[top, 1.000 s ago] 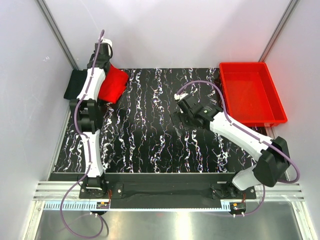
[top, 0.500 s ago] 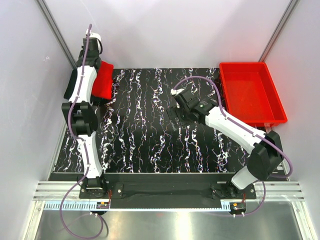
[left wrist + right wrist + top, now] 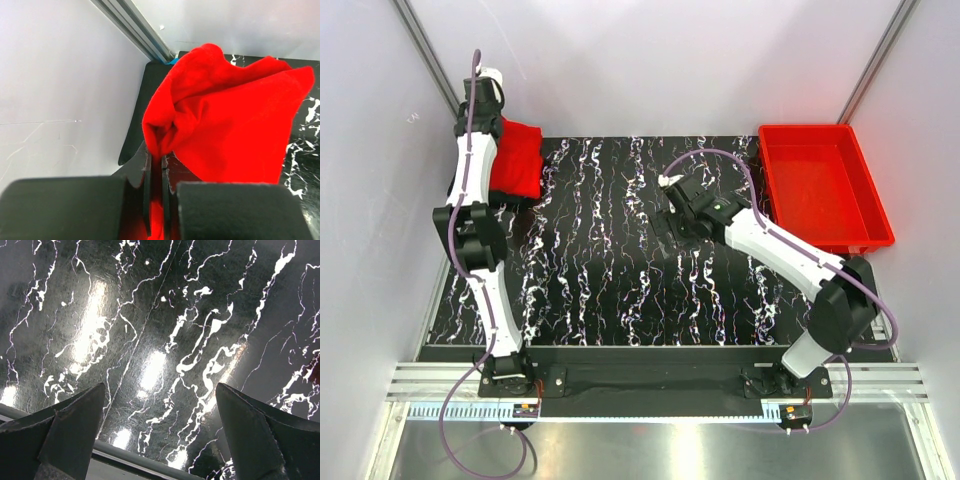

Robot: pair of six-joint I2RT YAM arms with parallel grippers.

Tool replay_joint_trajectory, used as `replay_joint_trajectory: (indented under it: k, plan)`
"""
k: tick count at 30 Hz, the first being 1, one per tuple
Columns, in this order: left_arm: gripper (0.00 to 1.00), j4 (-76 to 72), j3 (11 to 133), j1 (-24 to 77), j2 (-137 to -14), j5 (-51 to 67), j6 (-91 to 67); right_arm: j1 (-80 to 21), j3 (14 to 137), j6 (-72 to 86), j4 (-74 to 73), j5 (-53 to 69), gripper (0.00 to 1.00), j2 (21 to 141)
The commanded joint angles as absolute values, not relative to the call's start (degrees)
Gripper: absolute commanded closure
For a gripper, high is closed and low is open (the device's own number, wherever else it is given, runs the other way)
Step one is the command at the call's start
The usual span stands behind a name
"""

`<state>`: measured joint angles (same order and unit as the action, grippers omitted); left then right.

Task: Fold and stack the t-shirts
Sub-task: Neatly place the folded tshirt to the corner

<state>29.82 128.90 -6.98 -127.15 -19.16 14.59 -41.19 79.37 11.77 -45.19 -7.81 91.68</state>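
My left gripper is to let go of the red t-shirt squarely on top of the folded black t-shirt (image 3: pixel 490 168) (image 3: pixel 200 122) against the wall.
My left gripper (image 3: pixel 156 162) is shut on a bunched edge of the bright red t-shirt (image 3: pixel 230 120), which hangs from the jaws and drapes down over the table's far left corner. Under it lies the folded black t-shirt (image 3: pixel 142 105), against the left wall, with a bit of blue at its far corner. In the top view the red t-shirt (image 3: pixel 517 160) lies just right of my raised left gripper (image 3: pixel 488 122); the arm hides most of the black one. My right gripper (image 3: pixel 160 405) is open and holds nothing, low over the bare marbled table (image 3: pixel 600 260) near its middle (image 3: pixel 667 232).
A rigid red plastic bin (image 3: pixel 825 190) stands at the back right corner with nothing in it. White walls with metal posts close in the left, back and right sides. The black rail with both arm bases runs along the near edge.
My left arm has swung back and to the left, carrying the red t-shirt into the far left corner over the black one. My right gripper has drifted slightly left and stayed open.
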Motion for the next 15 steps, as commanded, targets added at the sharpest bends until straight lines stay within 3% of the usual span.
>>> replay_joint_trajectory:
  k: [1,15]
  plan:
    - [1.0,24.8,132.6,-8.5,-129.8,-17.1,14.9,-40.8,82.7,12.9,-45.9,-7.3,0.0,93.5]
    - [1.0,22.1,134.2,-11.4,-131.6,-20.5,15.2,-40.6,90.9,11.5,-48.7,-7.0,0.0,101.0]
